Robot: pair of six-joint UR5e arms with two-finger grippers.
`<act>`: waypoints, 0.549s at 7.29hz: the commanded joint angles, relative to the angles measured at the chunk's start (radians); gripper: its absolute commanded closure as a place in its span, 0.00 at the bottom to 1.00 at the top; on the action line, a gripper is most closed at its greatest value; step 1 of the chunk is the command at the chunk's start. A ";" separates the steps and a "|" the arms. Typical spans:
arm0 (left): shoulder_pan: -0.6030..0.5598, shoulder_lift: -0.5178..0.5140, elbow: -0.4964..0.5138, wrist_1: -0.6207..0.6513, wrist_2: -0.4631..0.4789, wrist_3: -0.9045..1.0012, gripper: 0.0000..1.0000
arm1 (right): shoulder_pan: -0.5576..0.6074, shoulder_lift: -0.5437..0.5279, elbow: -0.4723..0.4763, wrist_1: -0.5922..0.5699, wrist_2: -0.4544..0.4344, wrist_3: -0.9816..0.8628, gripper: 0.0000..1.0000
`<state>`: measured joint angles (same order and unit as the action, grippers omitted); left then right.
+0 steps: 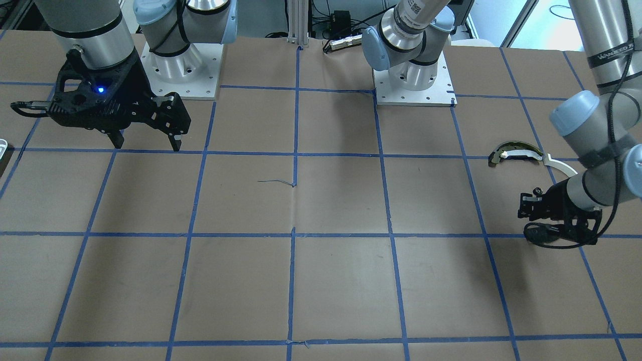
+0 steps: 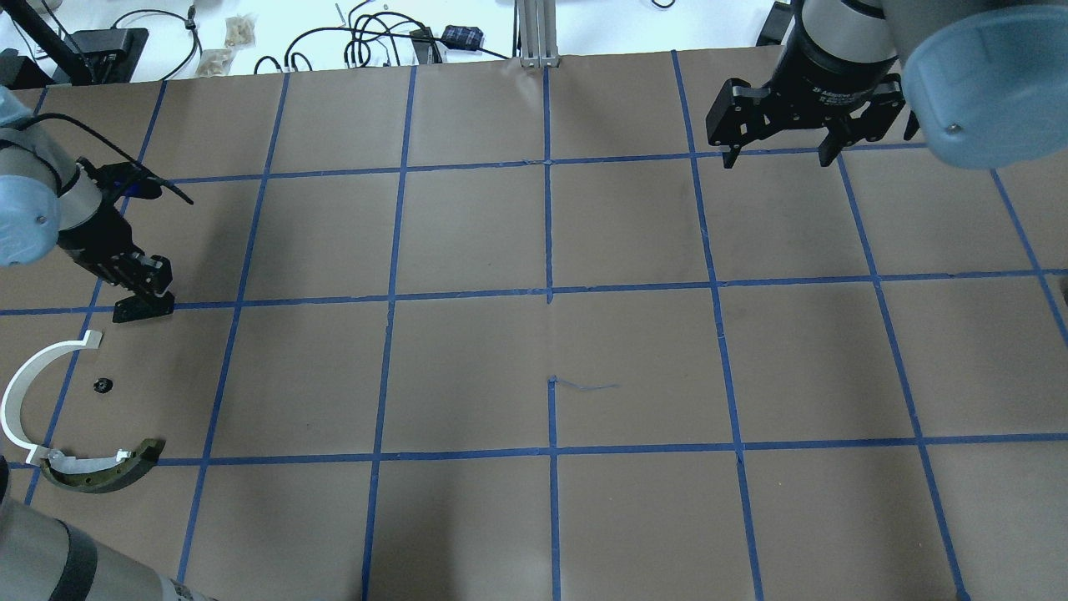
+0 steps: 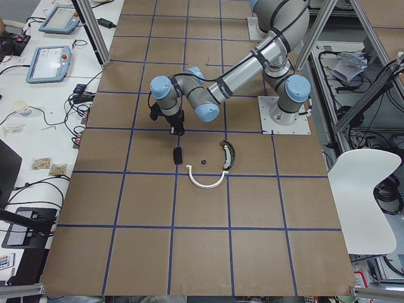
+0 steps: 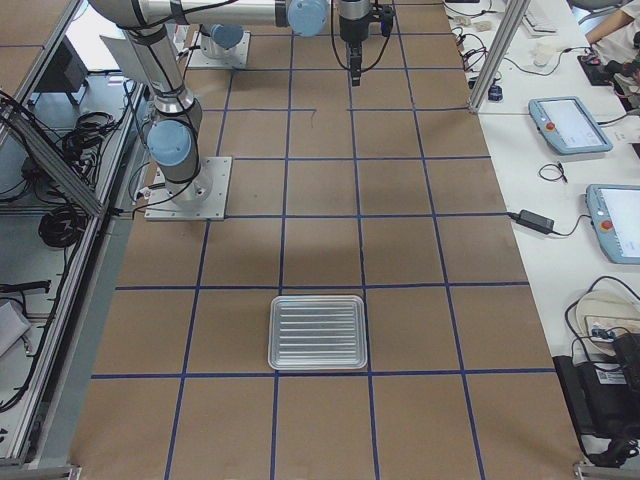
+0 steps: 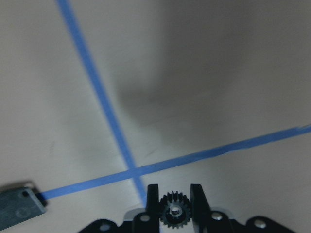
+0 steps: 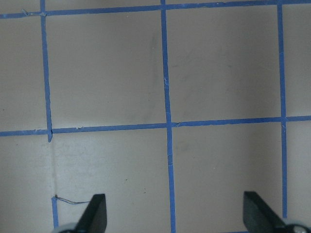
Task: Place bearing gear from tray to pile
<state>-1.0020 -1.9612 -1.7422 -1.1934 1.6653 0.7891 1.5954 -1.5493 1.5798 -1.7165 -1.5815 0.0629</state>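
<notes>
The left gripper I have will release the bearing gear on the table (image 1: 540, 189), right up against the small black part of the pile.
My left gripper (image 5: 175, 195) is shut on a small black toothed bearing gear (image 5: 175, 214). It hangs low over the table beside the pile, also in the overhead view (image 2: 155, 284). The pile lies just beside it: a white curved arc (image 2: 20, 392), a dark yellowish-edged curved piece (image 2: 104, 472), a flat black block (image 2: 143, 308) and a small black part (image 2: 102, 385). The silver ribbed tray (image 4: 318, 332) sits at the table's other end with nothing visible in it. My right gripper (image 2: 776, 155) is open and empty, high above the table.
Blue tape lines grid the brown table. The arm bases (image 1: 414, 75) stand on white plates at the robot's edge. Cables and small items (image 2: 367, 42) lie beyond the far table edge. The block's corner also shows in the left wrist view (image 5: 19, 208).
</notes>
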 commanded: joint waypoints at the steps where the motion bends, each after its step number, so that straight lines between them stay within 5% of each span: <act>1: 0.129 -0.005 -0.046 0.005 0.014 0.074 1.00 | 0.000 0.000 0.000 0.000 0.000 0.000 0.00; 4: 0.141 -0.035 -0.048 0.003 0.016 0.075 1.00 | 0.000 -0.002 0.000 0.001 -0.002 0.002 0.00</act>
<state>-0.8670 -1.9882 -1.7885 -1.1899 1.6798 0.8616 1.5953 -1.5495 1.5800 -1.7163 -1.5825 0.0632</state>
